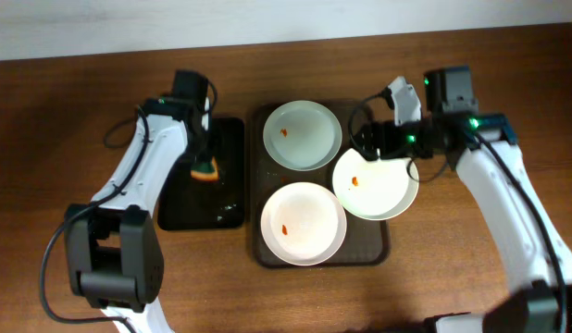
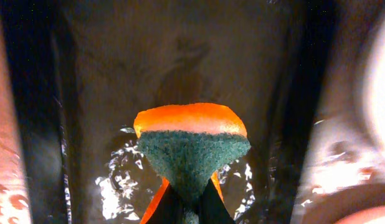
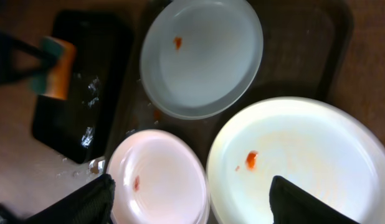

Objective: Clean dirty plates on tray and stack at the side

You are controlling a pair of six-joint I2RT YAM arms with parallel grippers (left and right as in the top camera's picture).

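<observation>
Next, my left gripper should wipe the far grey plate with the orange and green sponge; it's too early to let go of it on the black tray (image 1: 194, 160) (image 2: 152, 149). The sponge is now held over that tray, and the plate still has a stain.
Three plates sit on the dark brown tray (image 1: 371, 239): a grey one at the back (image 1: 303, 135), a white one at the front (image 1: 303, 222), a white one at the right (image 1: 376, 182) that overhangs the tray's right rim. Each has a small orange-red spot. My left gripper (image 1: 205, 161) is shut on an orange and green sponge (image 1: 205, 170) over the black tray. The left wrist view shows the sponge (image 2: 191, 149) pinched between the fingers (image 2: 191, 210). My right gripper (image 1: 379, 143) is open high above the plates. In the right wrist view its fingers (image 3: 191, 183) straddle the front plate (image 3: 158, 183) and right plate (image 3: 304, 155).
A smaller black tray (image 1: 189, 208) with water droplets lies left of the brown tray, under the sponge; it also shows in the left wrist view (image 2: 180, 56) and the right wrist view (image 3: 99, 62). Bare wooden table (image 1: 64, 111) lies around both trays.
</observation>
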